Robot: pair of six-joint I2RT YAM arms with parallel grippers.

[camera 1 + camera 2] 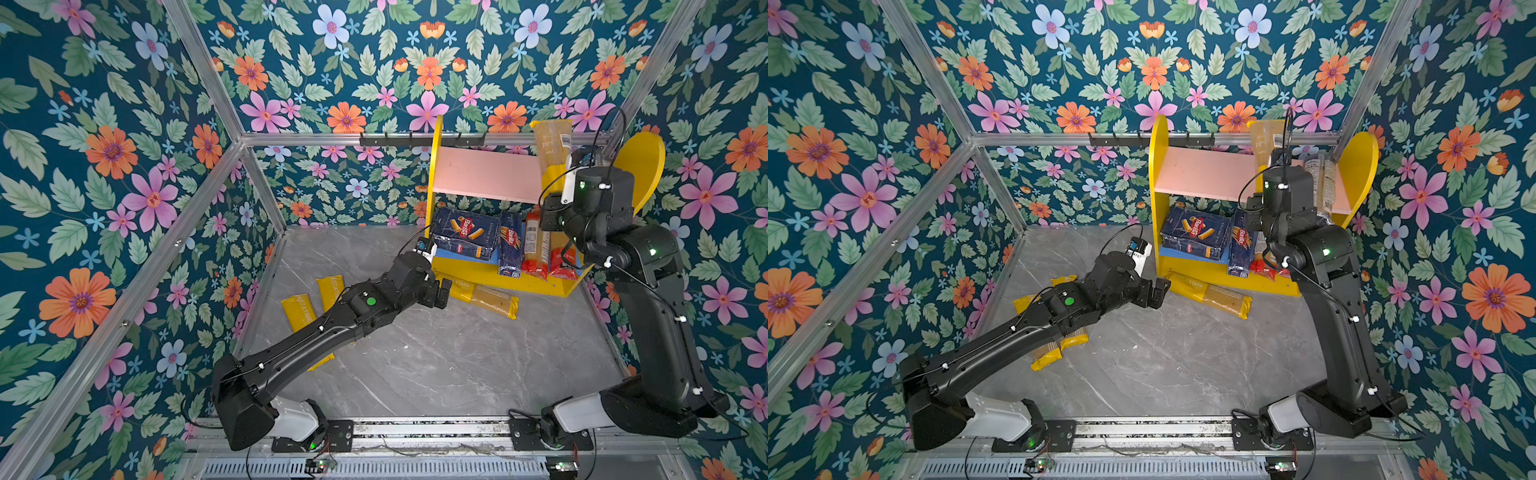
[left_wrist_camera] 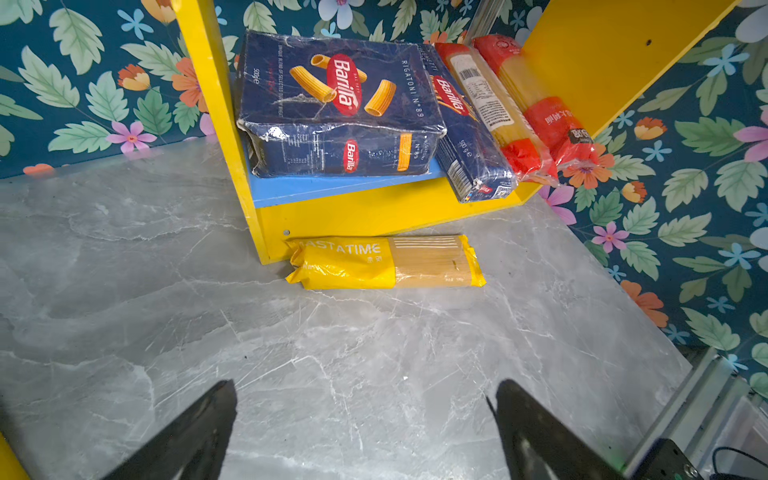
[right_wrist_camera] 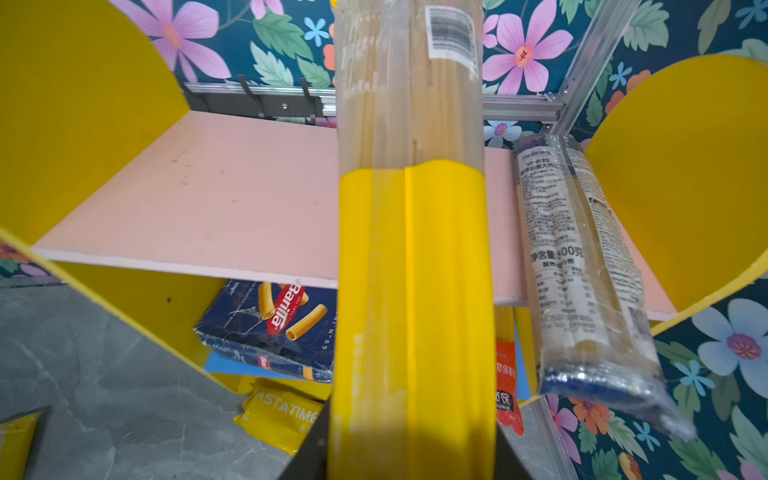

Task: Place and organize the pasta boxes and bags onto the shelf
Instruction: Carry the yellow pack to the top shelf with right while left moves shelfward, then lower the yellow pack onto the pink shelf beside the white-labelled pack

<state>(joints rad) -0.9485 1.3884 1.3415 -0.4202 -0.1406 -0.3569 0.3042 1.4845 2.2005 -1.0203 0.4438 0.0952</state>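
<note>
My right gripper is to let go of the yellow-ended spaghetti bag on the pink upper board, so that it sits snug [image 1: 560, 176] [image 3: 481, 244] against the white-labelled bag.
The shelf [image 1: 486, 174] stands at the back right. On its blue lower board lie the wide pasta box [image 1: 465, 232], the narrow pasta box [image 1: 510, 245] and two red-ended bags [image 2: 498, 112] [image 2: 548, 116]. A white-labelled bag with a dark blue end [image 3: 582, 266] lies at one end of the pink upper board [image 3: 208, 199], beside a yellow side panel. My right gripper [image 3: 411, 440] is shut on a yellow-ended spaghetti bag [image 3: 411, 249], held lengthwise above that board next to the white-labelled bag. My left gripper [image 2: 365, 386] is open and empty over the table, a short way from a yellow bag [image 2: 386, 264] lying against the shelf's base.
Two more yellow bags [image 1: 330, 289] [image 1: 297, 309] lie on the grey marble table [image 1: 436, 361], partly under my left arm. A black hook rail [image 1: 419, 139] runs behind the shelf. Flowered walls and aluminium frame posts close in the back and both sides.
</note>
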